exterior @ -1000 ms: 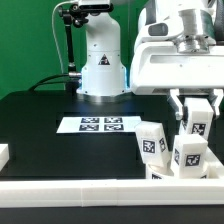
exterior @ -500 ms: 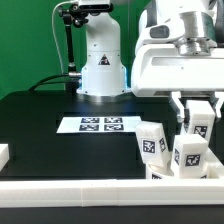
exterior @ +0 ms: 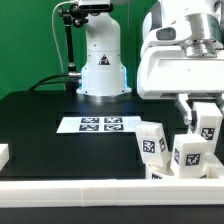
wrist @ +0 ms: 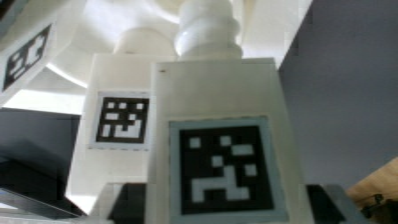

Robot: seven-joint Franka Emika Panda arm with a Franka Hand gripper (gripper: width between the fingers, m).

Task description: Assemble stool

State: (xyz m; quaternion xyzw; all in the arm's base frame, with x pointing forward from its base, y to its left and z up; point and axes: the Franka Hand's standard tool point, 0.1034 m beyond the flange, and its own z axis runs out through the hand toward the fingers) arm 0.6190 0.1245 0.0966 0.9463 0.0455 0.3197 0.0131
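Observation:
My gripper is going to release the white stool leg in the white seat (exterior: pixel 189 147), in the spot behind the nearest standing leg.
In the exterior view my gripper (exterior: pixel 207 127) is shut on a white stool leg (exterior: pixel 209 122) with a square tag, held above the table at the exterior view's right. Two more tagged legs (exterior: pixel 152 143) (exterior: pixel 188 156) stand upright just below and to the exterior view's left of it. A low white part (exterior: pixel 161 173), perhaps the seat, shows beneath them, mostly hidden. In the wrist view the held leg (wrist: pixel 222 130) fills the middle between the dark fingers (wrist: pixel 128 205), its threaded tip (wrist: pixel 205 30) pointing away. Another tagged leg (wrist: pixel 118 115) stands behind it.
The marker board (exterior: pixel 100 124) lies at the middle of the black table. The long white rail (exterior: pixel 90 192) runs along the front edge, with a small white block (exterior: pixel 3 154) at the exterior view's left. The robot base (exterior: pixel 101 60) stands behind.
My gripper has shifted a little toward the exterior view's right with the leg still in it. The standing legs have not moved.

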